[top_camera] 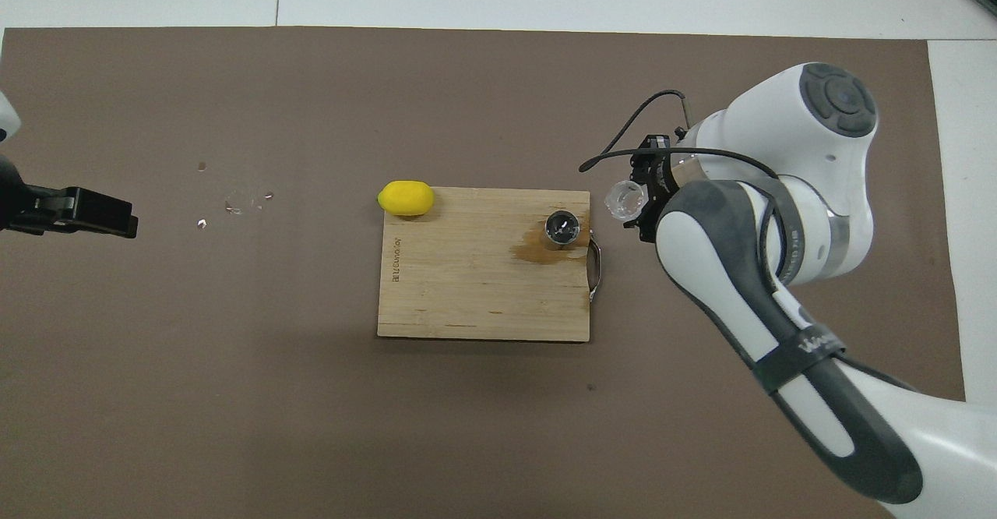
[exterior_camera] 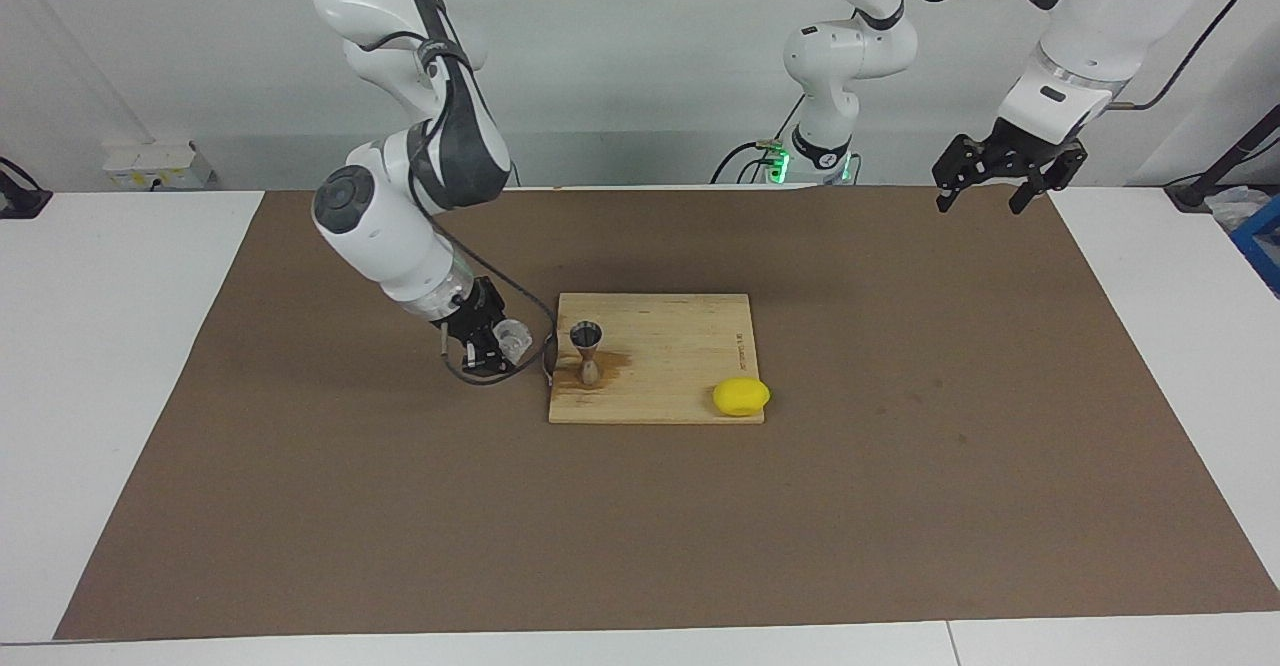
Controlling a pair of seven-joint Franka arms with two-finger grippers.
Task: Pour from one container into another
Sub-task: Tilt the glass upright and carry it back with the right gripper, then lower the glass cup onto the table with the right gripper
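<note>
I should set the small clear glass cup on the bare brown mat out [top_camera: 723,267] past the cutting board's handle with my right gripper.
My right gripper [exterior_camera: 493,348] is shut on the small clear glass cup [exterior_camera: 513,337] and holds it tipped on its side, low over the mat beside the cutting board's handle end. In the overhead view the cup [top_camera: 625,199] has its mouth turned toward the board, with the right gripper [top_camera: 643,200] beside it. The steel hourglass jigger [exterior_camera: 587,351] stands upright on the board a short way from the cup, also seen from above [top_camera: 562,229]. My left gripper [exterior_camera: 1003,186] is open and empty, raised over the mat's edge at the left arm's end, and waits [top_camera: 74,212].
The wooden cutting board [exterior_camera: 670,346] lies mid-mat with a wet brown stain [top_camera: 536,251] by the jigger. A yellow lemon [exterior_camera: 741,396] sits at the board's corner farthest from the robots. Small clear specks [top_camera: 234,203] lie on the brown mat [exterior_camera: 900,466].
</note>
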